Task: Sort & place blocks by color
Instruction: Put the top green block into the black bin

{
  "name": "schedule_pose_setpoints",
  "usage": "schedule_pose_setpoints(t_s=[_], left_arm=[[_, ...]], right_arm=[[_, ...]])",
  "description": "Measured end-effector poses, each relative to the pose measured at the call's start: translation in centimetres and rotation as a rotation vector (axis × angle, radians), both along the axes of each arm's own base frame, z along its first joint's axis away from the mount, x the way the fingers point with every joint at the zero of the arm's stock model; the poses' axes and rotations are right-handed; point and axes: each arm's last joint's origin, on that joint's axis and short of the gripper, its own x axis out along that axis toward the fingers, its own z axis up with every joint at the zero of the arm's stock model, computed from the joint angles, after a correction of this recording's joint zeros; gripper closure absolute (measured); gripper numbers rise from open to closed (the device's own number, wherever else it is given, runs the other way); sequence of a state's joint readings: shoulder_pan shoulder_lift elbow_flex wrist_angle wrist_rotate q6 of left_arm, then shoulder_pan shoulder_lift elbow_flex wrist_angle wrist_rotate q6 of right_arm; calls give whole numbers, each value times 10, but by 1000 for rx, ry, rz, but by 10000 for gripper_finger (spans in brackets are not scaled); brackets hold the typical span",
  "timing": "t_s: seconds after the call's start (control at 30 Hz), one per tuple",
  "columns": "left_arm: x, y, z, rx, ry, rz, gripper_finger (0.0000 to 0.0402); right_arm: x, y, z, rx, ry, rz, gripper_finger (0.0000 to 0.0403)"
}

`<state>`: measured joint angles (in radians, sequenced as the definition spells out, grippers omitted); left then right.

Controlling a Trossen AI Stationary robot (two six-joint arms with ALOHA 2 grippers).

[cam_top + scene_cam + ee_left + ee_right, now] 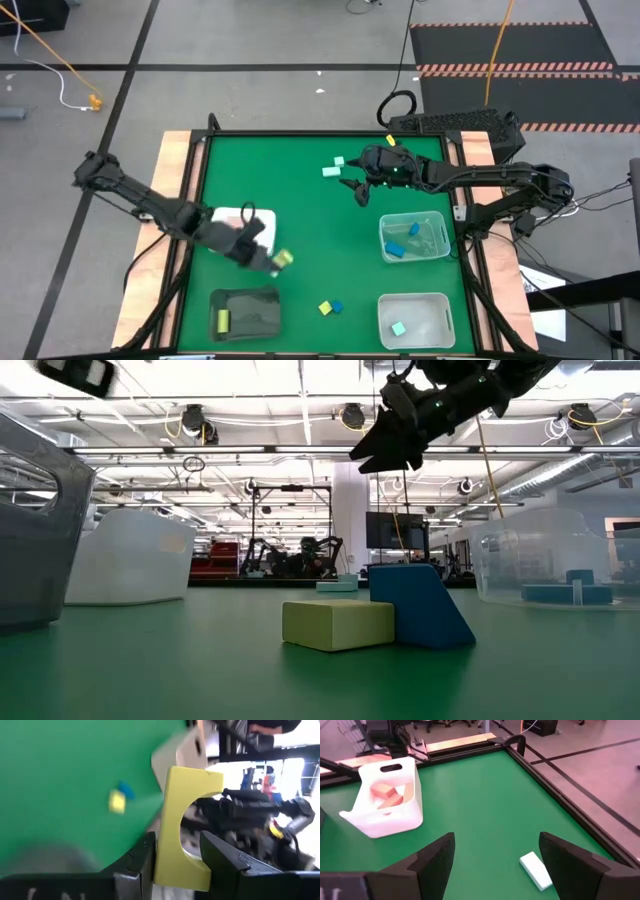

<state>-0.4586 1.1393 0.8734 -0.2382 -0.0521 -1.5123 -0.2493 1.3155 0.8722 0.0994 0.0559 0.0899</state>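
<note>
The robot's left gripper will release the yellow arch block in the dark bin (241, 324), next to the yellow block lying there.
My left gripper (268, 256) hangs over the table's left half, shut on a yellow arch-shaped block (182, 815). It hovers between the white bin (232, 216) and the dark bin (250, 312), which holds one yellow block (222, 320). My right gripper (356, 192) stands open above the table's far middle, nothing between its fingers. Mint blocks (332, 170) lie on the table near it. A yellow block (324, 308) and a blue block (337, 305) rest side by side near the front edge. Salmon blocks (387, 795) lie in the white bin. My left gripper pinches the yellow arch block between its two fingers. One finger (142, 865) lies on the straight back side (162, 855); the other meets the end of one leg (197, 875), beside the round cutout. The block juts out past the fingertips, clear of the table.
A clear bin and a light grey bin stand at the right: the first with blue blocks, the second (415, 320) with a mint block (398, 328). A yellow block (390, 141) lies at the far edge. A raised black rim runs around the green table.
</note>
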Motion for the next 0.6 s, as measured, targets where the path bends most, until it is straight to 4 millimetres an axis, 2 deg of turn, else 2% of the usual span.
schedule_pose_setpoints(t_s=[0.13,0.27,0.43,0.6], left_arm=[[-15,-25,-1,-133,79,-59,271],[-32,-43,-6,-240,234,-95,271],[-50,-54,-15,-304,444,-95,271],[-52,-62,-22,-306,514,-96,267]], right_arm=[[0,0,0,-5,3,2,122],[0,0,0,-5,4,2,122],[0,0,0,-5,4,1,122],[0,0,0,-7,2,-2,122]])
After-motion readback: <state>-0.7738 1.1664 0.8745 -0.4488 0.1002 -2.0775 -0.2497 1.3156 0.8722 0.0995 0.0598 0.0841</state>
